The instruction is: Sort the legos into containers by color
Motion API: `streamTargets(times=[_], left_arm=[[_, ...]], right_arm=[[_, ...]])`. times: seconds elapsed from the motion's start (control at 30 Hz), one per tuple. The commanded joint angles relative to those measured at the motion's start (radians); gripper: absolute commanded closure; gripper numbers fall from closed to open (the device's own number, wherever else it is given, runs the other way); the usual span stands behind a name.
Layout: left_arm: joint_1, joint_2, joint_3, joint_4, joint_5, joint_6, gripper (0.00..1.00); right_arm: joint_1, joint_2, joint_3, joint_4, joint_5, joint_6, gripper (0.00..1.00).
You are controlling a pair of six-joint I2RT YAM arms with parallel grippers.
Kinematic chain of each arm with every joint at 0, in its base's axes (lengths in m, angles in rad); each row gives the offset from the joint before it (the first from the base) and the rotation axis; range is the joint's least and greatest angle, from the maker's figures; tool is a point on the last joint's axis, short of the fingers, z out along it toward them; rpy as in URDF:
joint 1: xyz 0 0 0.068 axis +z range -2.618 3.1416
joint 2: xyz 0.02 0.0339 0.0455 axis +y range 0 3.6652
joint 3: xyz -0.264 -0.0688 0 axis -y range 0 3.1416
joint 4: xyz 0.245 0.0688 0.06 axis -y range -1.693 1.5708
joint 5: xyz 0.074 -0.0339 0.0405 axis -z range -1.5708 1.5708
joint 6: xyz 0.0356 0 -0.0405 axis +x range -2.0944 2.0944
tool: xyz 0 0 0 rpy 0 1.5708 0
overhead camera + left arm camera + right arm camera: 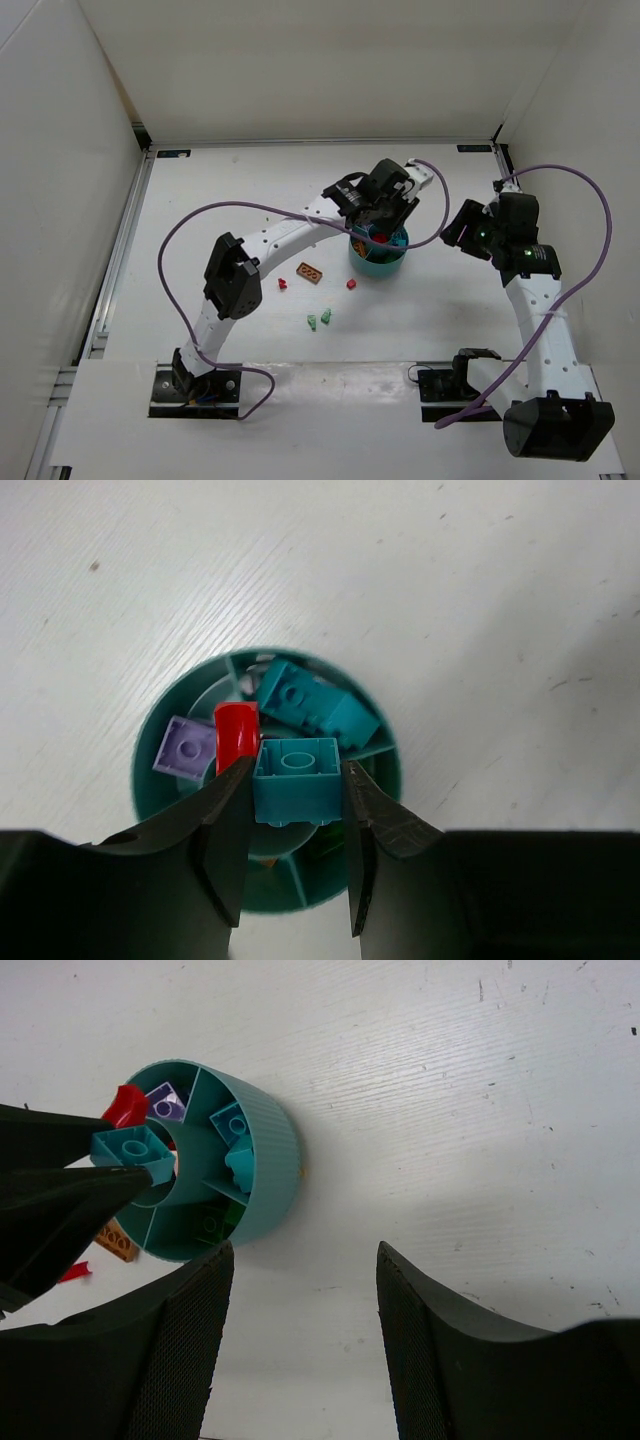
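Next, my left gripper lets go of the teal brick in the bowl's compartment [399,238] [313,702] that holds the other teal bricks.
The round teal bowl [378,268] stands at mid-table, split into compartments. My left gripper [297,772] hovers right over it, shut on a teal brick [295,785], stud side down. In the bowl [148,742] lie a purple brick [185,748], a red piece [237,732] and more teal bricks [310,705]. My right gripper [305,1250] is open and empty, over bare table just right of the bowl [275,1150]. In the top view the left gripper [385,225] covers the bowl's far side and the right gripper [462,230] is beside it.
Loose bricks lie on the table left of and in front of the bowl: an orange plate [312,272], two small red pieces [282,284] [351,284], and two green ones [312,322] [326,316]. White walls enclose the table.
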Motion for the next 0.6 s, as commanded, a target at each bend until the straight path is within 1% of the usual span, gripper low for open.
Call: streamTargets(times=[0.0, 0.07, 0.2, 0.4, 0.47, 0.57], left_arm=[[0.035, -0.133, -0.064, 0.03, -0.059, -0.014, 0.6], [0.043, -0.159, -0.104, 0.05, -0.073, -0.034, 0.57], [0.064, -0.162, -0.081, 0.015, -0.101, -0.119, 0.57], [0.067, -0.219, -0.109, -0.019, -0.193, -0.221, 0.57], [0.067, -0.244, -0.13, -0.041, -0.208, -0.255, 0.57], [0.067, -0.305, -0.211, -0.035, -0.22, -0.287, 0.57]], right_arm=[[-0.001, -0.003, -0.005, 0.046, -0.023, -0.006, 0.37], [-0.006, 0.006, -0.004, 0.047, -0.044, -0.004, 0.37], [-0.012, 0.006, -0.007, 0.049, -0.049, -0.001, 0.37], [-0.01, 0.02, -0.005, 0.052, -0.059, 0.001, 0.37], [-0.009, 0.025, -0.004, 0.058, -0.072, 0.001, 0.37], [-0.007, 0.026, -0.01, 0.063, -0.075, -0.001, 0.37]])
